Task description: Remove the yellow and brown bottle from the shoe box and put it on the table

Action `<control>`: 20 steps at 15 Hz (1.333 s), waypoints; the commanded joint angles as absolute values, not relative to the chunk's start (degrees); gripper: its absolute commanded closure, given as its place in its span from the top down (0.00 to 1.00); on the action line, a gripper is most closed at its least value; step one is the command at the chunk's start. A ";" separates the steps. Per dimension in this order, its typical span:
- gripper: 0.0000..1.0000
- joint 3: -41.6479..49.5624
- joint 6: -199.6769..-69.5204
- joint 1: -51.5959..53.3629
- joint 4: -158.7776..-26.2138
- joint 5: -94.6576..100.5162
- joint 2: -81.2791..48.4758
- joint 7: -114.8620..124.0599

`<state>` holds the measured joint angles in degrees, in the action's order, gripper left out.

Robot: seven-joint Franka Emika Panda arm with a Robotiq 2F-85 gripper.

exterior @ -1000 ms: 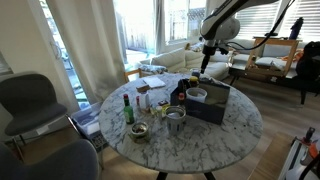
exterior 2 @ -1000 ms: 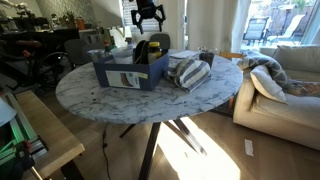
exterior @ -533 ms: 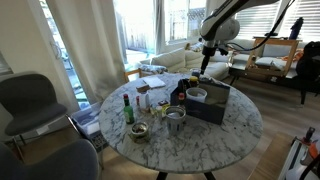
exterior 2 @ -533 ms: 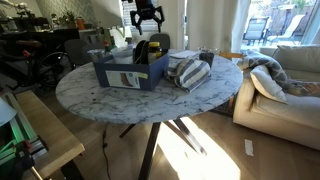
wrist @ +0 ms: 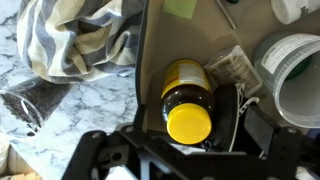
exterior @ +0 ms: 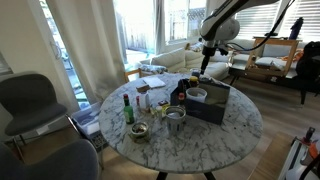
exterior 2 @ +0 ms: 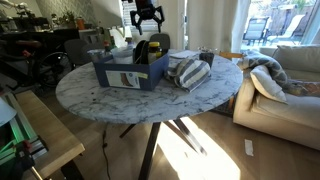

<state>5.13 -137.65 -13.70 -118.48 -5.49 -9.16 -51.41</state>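
Note:
My gripper is to go down to the top of the yellow and brown bottle next. It should close there, around its yellow cap [exterior: 193, 79] [wrist: 188, 124].
The yellow and brown bottle [wrist: 188, 100], brown body with a yellow cap and label, stands inside the dark shoe box [wrist: 150, 70]. The box rests on the round marble table [exterior: 220, 135] and shows in both exterior views [exterior: 212, 106] [exterior 2: 125, 72]. My gripper [wrist: 188, 150] hangs open directly above the bottle, its jaws spread to either side of the cap and not touching it. In both exterior views the gripper [exterior: 205, 60] [exterior 2: 148, 16] is above the box, clear of its rim.
A white tub [wrist: 295, 70] and a small clear plastic packet share the box. A striped cloth [exterior 2: 188, 72] lies beside the box. A green bottle [exterior: 127, 108], a metal cup [exterior: 175, 118] and small clutter stand on the table. A grey chair [exterior: 30, 100] and a sofa [exterior 2: 285, 80] stand nearby.

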 commanded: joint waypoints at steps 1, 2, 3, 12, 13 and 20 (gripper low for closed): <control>1.00 5.58 -137.53 -13.24 -118.42 -5.54 -9.14 -51.41; 1.00 5.58 -137.53 -13.24 -118.42 -5.54 -9.14 -51.41; 1.00 5.58 -137.53 -13.24 -118.42 -5.54 -9.14 -51.41; 1.00 5.58 -137.53 -13.24 -118.42 -5.54 -9.14 -51.44; 1.00 5.58 -137.53 -13.24 -118.42 -5.54 -9.14 -51.44; 1.00 6.23 -141.76 -12.42 -116.20 -0.77 -13.93 -47.60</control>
